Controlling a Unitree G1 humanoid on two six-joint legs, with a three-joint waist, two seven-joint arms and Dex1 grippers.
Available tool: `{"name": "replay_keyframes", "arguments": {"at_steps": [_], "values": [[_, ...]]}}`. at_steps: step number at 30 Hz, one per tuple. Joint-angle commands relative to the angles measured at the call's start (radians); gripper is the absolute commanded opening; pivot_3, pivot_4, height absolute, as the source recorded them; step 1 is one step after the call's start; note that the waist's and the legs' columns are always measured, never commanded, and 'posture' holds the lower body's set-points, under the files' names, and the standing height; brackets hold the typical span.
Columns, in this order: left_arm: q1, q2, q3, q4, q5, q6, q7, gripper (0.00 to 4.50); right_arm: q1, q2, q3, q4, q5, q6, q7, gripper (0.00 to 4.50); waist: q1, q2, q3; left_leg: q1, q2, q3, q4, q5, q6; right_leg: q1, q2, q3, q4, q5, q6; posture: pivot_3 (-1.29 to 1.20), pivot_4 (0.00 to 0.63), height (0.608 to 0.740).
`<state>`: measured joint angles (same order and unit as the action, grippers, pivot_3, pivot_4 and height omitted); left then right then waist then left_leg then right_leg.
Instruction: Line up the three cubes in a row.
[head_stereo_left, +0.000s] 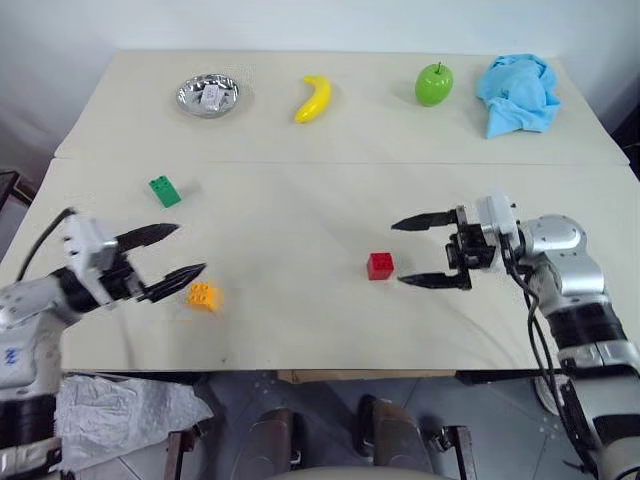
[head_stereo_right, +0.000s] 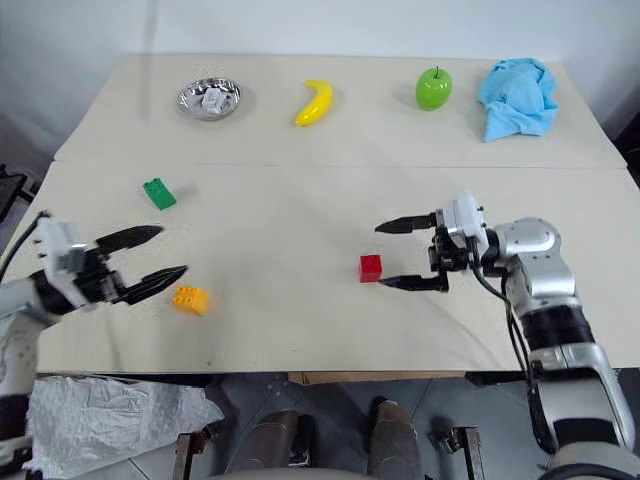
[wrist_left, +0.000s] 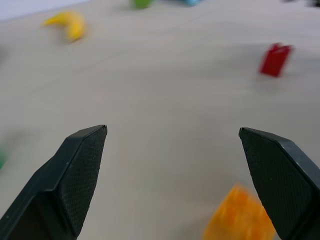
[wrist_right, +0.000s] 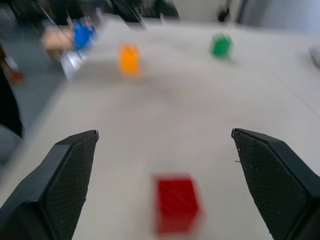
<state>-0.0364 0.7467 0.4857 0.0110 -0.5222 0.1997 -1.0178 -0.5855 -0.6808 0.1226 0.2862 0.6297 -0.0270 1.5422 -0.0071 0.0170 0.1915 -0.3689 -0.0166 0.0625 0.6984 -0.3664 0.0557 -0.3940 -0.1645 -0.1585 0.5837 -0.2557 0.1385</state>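
I should next move my left gripper past the orange-yellow cube to the green cube and close it on the green cube's lower sides (head_stereo_left: 168, 197).
Three cubes lie apart on the table. The red cube (head_stereo_left: 380, 265) sits on the tabletop just left of my right gripper (head_stereo_left: 408, 253), which is open, empty and pointing left; the right wrist view shows the red cube (wrist_right: 176, 203) low between its spread fingers. The orange-yellow cube (head_stereo_left: 202, 296) rests near the front edge, just right of my open, empty left gripper (head_stereo_left: 188, 250). In the left wrist view the orange-yellow cube (wrist_left: 240, 216) lies by one fingertip. The green cube (head_stereo_left: 165, 190) lies farther back on the left.
Along the far side of the table (head_stereo_left: 300, 210) stand a metal bowl (head_stereo_left: 208, 95), a yellow banana (head_stereo_left: 314, 98), a green apple (head_stereo_left: 434, 83) and a crumpled blue cloth (head_stereo_left: 518, 93). A seam crosses the tabletop between that row and the cubes.
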Motion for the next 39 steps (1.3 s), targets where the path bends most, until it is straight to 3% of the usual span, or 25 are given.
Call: {"name": "replay_keyframes", "arguments": {"at_steps": [1, 8, 14, 20, 29, 35, 39], "values": [[0.115, -0.009, 0.114, 0.004, -0.020, -0.009, 0.024, 4.50, 0.044, 0.027, -0.024, -0.142, 0.047, 0.071, 0.009, 4.47, 0.002, 0.000, 0.000, 0.000, 0.000, 0.000, 0.000, 0.000, 0.000, 0.000, 0.000, 0.000, 0.000, 0.000, 0.000, 0.00, 0.150, 0.740], [0.297, -0.040, 0.212, 0.131, -0.005, -0.061, 0.034, 4.50, 0.148, 0.156, -0.019, -0.295, 0.034, 0.101, -0.087, 4.47, 0.009, 0.000, 0.000, 0.001, 0.000, 0.000, 0.000, -0.001, -0.001, 0.000, -0.001, 0.000, 0.001, 0.000, 0.000, 0.00, 0.150, 0.740], [0.334, -0.049, 0.170, 0.046, -0.016, -0.070, 0.008, 4.50, 0.189, 0.146, -0.066, -0.327, 0.017, 0.102, -0.107, 4.47, 0.010, -0.001, 0.000, 0.000, -0.001, -0.001, 0.000, -0.002, 0.000, -0.001, -0.002, 0.001, 0.001, 0.000, 0.000, 0.00, 0.150, 0.740], [0.216, 0.040, -0.017, -0.048, 0.035, -0.071, -0.096, 4.50, 0.248, 0.075, -0.115, -0.368, 0.029, 0.156, -0.098, 4.47, 0.011, -0.001, 0.000, 0.000, -0.001, 0.000, 0.000, -0.003, 0.000, -0.001, -0.002, 0.001, 0.001, 0.000, 0.000, 0.00, 0.150, 0.740], [-0.042, 0.096, -0.223, 0.127, 0.125, -0.149, -0.209, 4.50, 0.303, 0.049, -0.136, -0.421, 0.020, 0.179, -0.114, 4.47, -0.003, -0.001, 0.000, 0.001, 0.000, 0.004, -0.002, -0.002, 0.000, -0.003, 0.000, 0.000, 0.002, 0.000, -0.001, 0.00, 0.150, 0.740], [-0.124, 0.089, -0.249, 0.200, 0.131, -0.173, -0.221, 4.50, 0.335, 0.048, -0.150, -0.447, 0.015, 0.178, -0.137, 4.47, 0.009, -0.001, 0.000, 0.000, 0.000, 0.004, 0.000, -0.002, 0.000, -0.003, 0.000, 0.000, 0.002, 0.000, -0.001, 0.00, 0.150, 0.740], [-0.092, 0.082, -0.138, 0.162, 0.029, -0.091, -0.177, 4.50, 0.356, 0.048, -0.158, -0.451, 0.008, 0.167, -0.148, 4.47, 0.006, -0.001, 0.000, 0.000, 0.000, 0.004, 0.000, -0.002, 0.000, -0.002, 0.000, 0.000, 0.002, 0.000, -0.001, 0.00, 0.150, 0.740]]}}
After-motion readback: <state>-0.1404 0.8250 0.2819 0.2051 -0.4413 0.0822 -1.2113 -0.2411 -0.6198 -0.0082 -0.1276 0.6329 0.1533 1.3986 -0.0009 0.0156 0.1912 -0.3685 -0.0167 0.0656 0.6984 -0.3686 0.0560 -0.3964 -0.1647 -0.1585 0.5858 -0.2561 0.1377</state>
